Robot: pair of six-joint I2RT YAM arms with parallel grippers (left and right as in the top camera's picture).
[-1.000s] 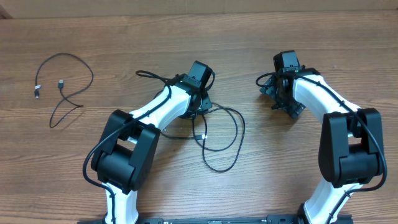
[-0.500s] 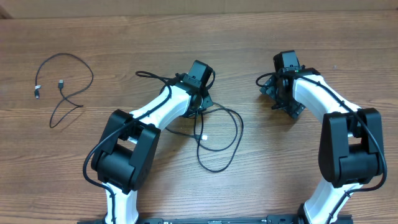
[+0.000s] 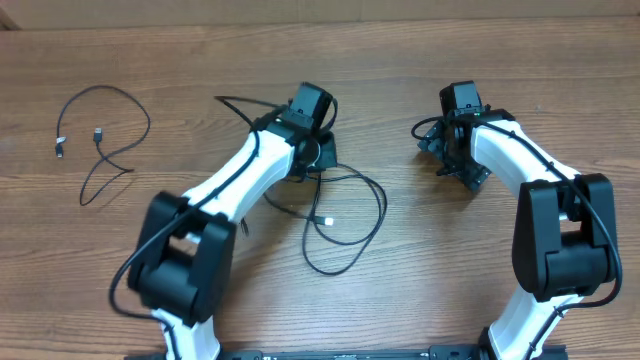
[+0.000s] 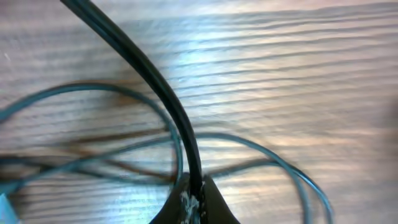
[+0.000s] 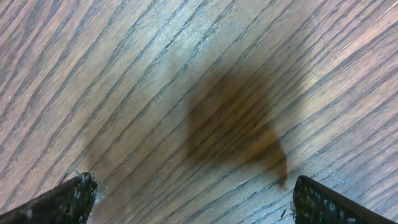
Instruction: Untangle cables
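Note:
Next, I move my right gripper to the outer bend of the big loop [image 3: 384, 206] in the black cable tangle, facing that gripper, and close it there.
A tangle of thin black cables [image 3: 383, 212] loops on the wooden table between the arms, with a small white plug end [image 3: 326, 220] inside the loops. My left gripper [image 3: 312, 158] sits at the tangle's upper left. In the left wrist view it [image 4: 195, 198] is shut on one black cable [image 4: 163, 93], which rises in a slack curve toward the upper left. Other thin loops [image 4: 292, 174] lie blurred on the wood beneath. A separate cable [image 3: 148, 122] with two small plug ends lies at the far left. My right gripper [image 3: 448, 158] hovers to the right of the tangle, open and with only wood between its fingertips [image 5: 74, 196].
The tabletop [image 3: 420, 290] is brown wood grain. Its far edge runs along the top of the overhead view. Both arm bases stand at the near edge, left and right.
My left gripper has shut on a cable and moved up and to the left, drawing the tangle's loops left with it. The right arm has not moved.

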